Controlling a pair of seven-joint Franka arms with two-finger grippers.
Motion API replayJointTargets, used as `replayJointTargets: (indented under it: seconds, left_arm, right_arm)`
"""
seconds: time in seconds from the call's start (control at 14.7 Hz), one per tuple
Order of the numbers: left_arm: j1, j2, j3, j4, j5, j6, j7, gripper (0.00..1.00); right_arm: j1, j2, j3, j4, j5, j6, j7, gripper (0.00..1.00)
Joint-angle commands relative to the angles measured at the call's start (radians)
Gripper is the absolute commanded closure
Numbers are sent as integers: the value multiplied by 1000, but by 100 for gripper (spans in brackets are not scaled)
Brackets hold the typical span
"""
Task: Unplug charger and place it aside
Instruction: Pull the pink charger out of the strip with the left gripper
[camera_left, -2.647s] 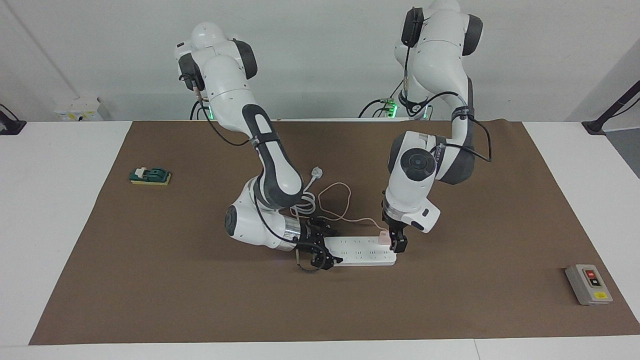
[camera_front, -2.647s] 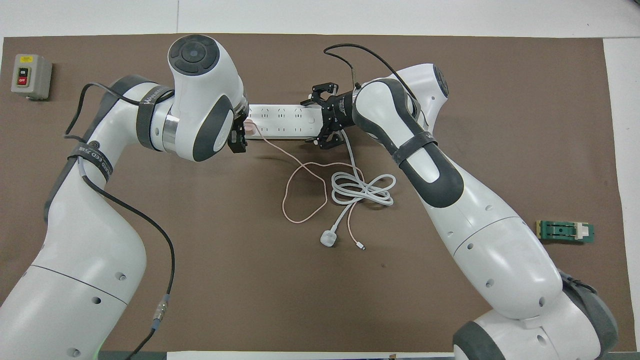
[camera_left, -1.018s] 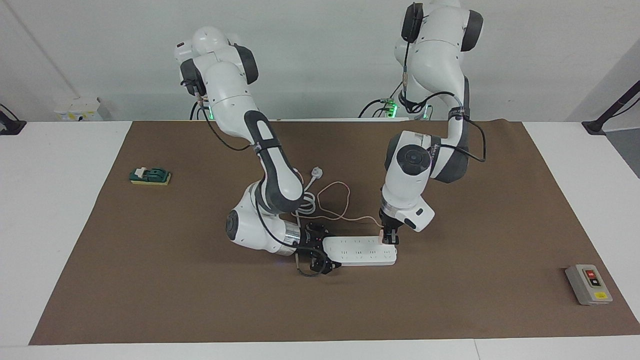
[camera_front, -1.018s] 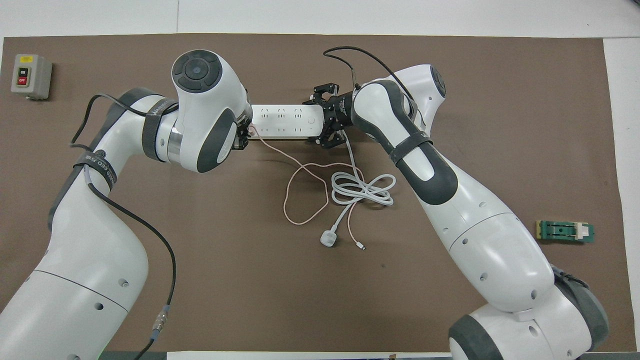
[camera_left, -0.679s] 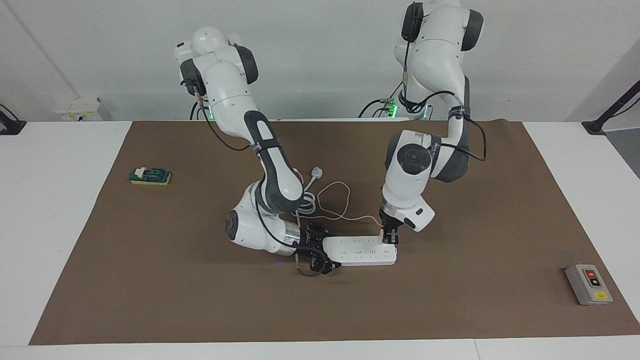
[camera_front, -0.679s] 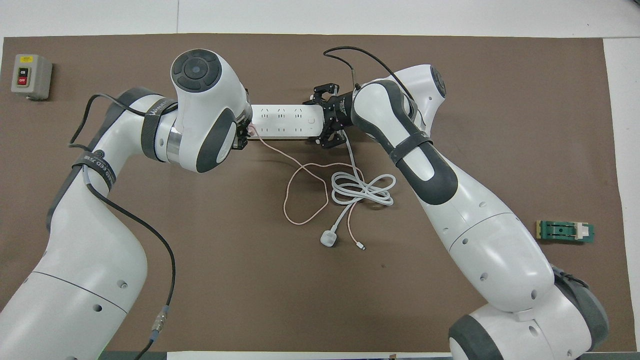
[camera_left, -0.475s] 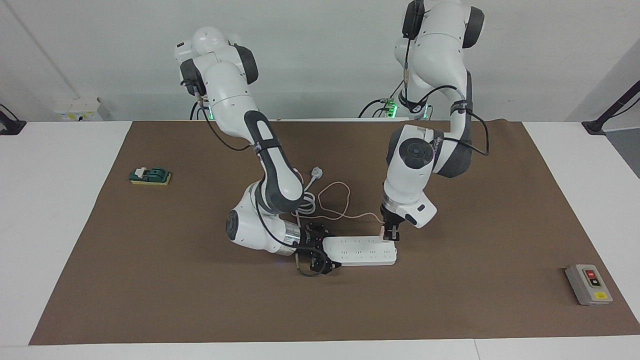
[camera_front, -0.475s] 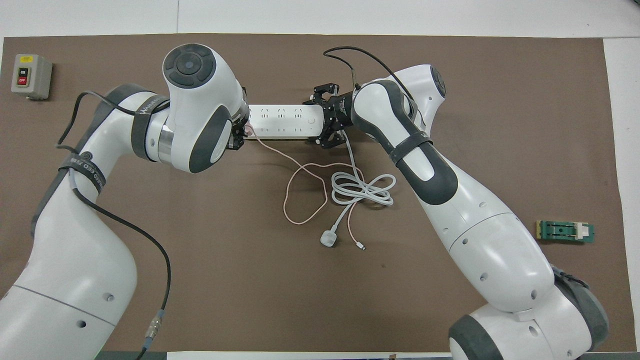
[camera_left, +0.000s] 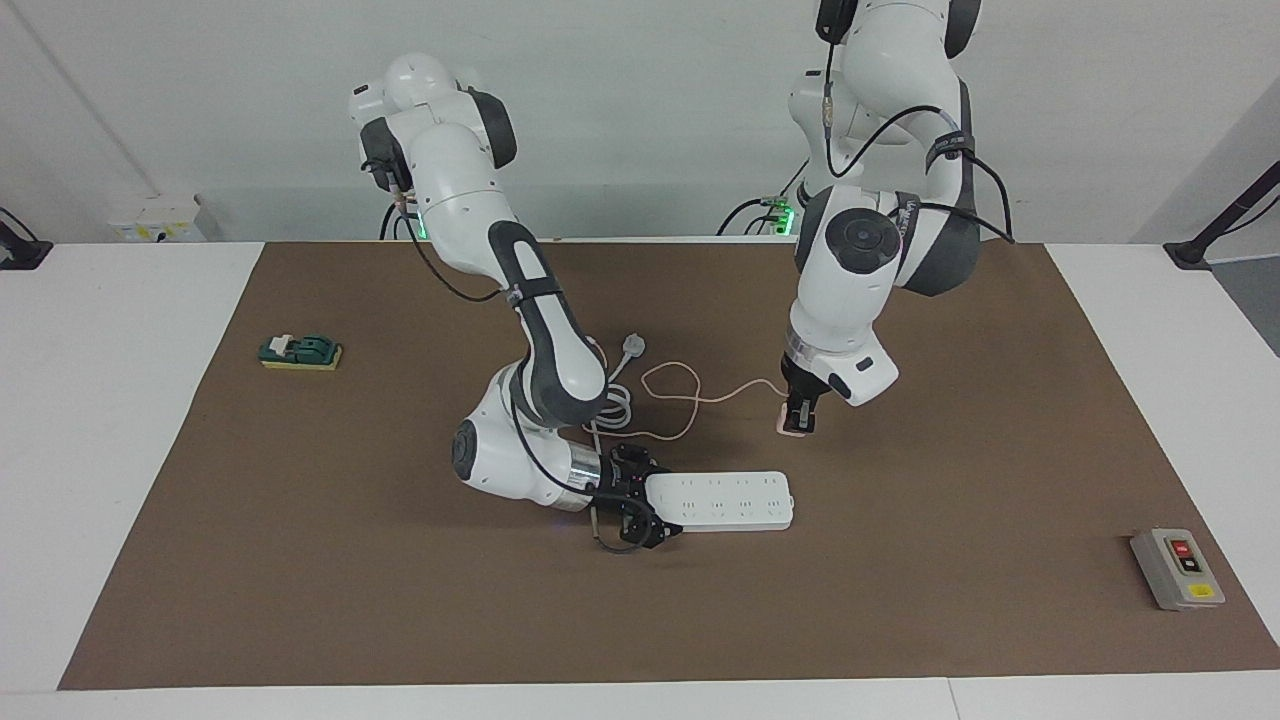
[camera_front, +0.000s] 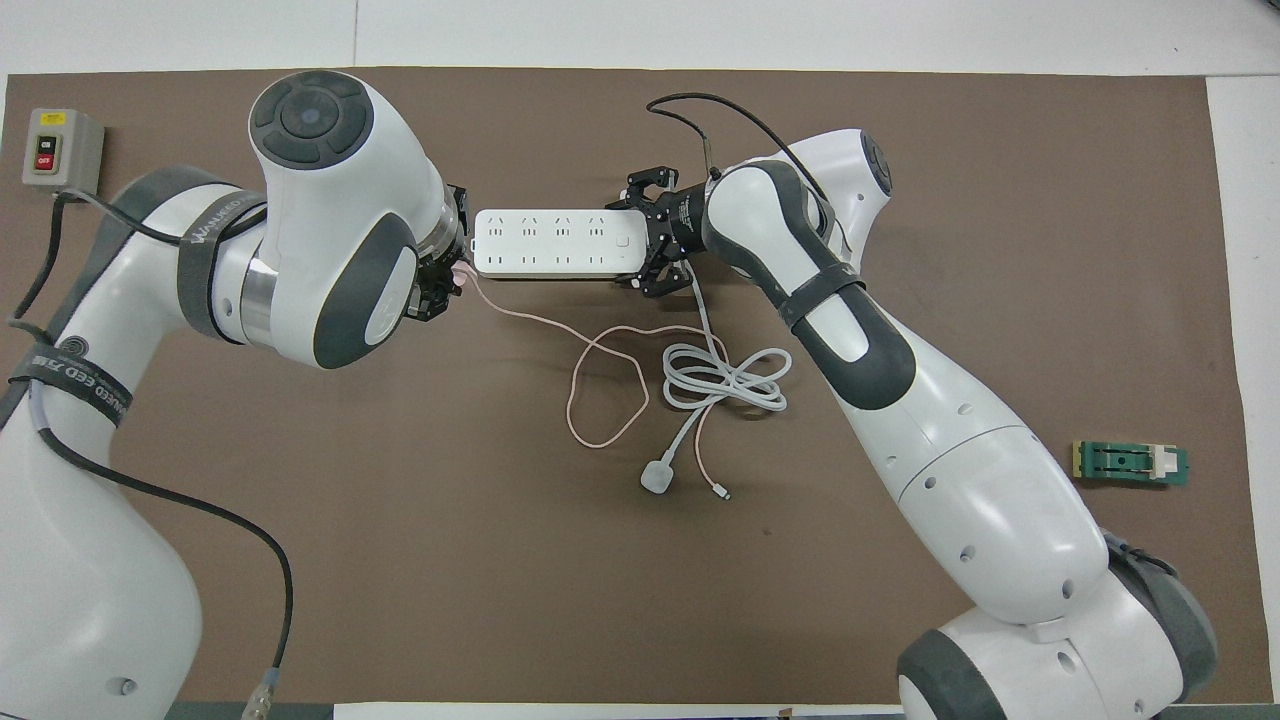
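My left gripper should set the pale-pink charger down on the bare mat, nearer the robots than the grey switch box (camera_front: 205, 463).
The pale-pink charger (camera_left: 789, 430) hangs in my left gripper (camera_left: 798, 418), lifted clear of the white power strip (camera_left: 722, 500) and up in the air over the mat beside the strip's end. In the overhead view the charger (camera_front: 462, 269) peeks out by the left gripper (camera_front: 443, 285), just off the strip (camera_front: 550, 245). Its thin pink cable (camera_left: 668, 388) trails down to the mat and loops there (camera_front: 600, 345). My right gripper (camera_left: 636, 512) is shut on the other end of the strip and holds it on the mat; it also shows in the overhead view (camera_front: 652, 245).
The strip's thick white cord (camera_front: 725, 380) lies coiled nearer the robots, ending in a round white plug (camera_front: 655, 478). A grey switch box (camera_left: 1177, 568) sits toward the left arm's end. A green block (camera_left: 300, 352) sits toward the right arm's end.
My left gripper shut on the charger, pulled it out of the strip and rose with it, drawing the pink cable along. My right gripper closed on the strip's end and stayed there.
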Motion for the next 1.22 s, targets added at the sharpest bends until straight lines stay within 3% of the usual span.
replayJointTargets:
  seconds: [0.0, 0.41, 0.75, 1.02, 1.15]
  left_arm:
    - [35, -29, 1, -43, -5, 10, 234, 100]
    - [108, -89, 4, -161, -6, 5, 820, 100]
    - [312, -181, 3, -311, -6, 7, 1453, 100]
    - [416, -230, 1, -423, -11, 54, 1693, 100]
    - [518, -273, 3, -547, -157, 156, 1829, 100]
  right_arm:
    - [13, 28, 4, 0, -27, 25, -44, 0]
    - [18, 25, 4, 2, -33, 28, -39, 0]
    - [-5, -9, 2, 0, -36, -13, -28, 0]
    - [-46, -43, -1, -21, -41, -71, -27, 0]
    - [-68, -61, -1, -27, -71, -114, -27, 0]
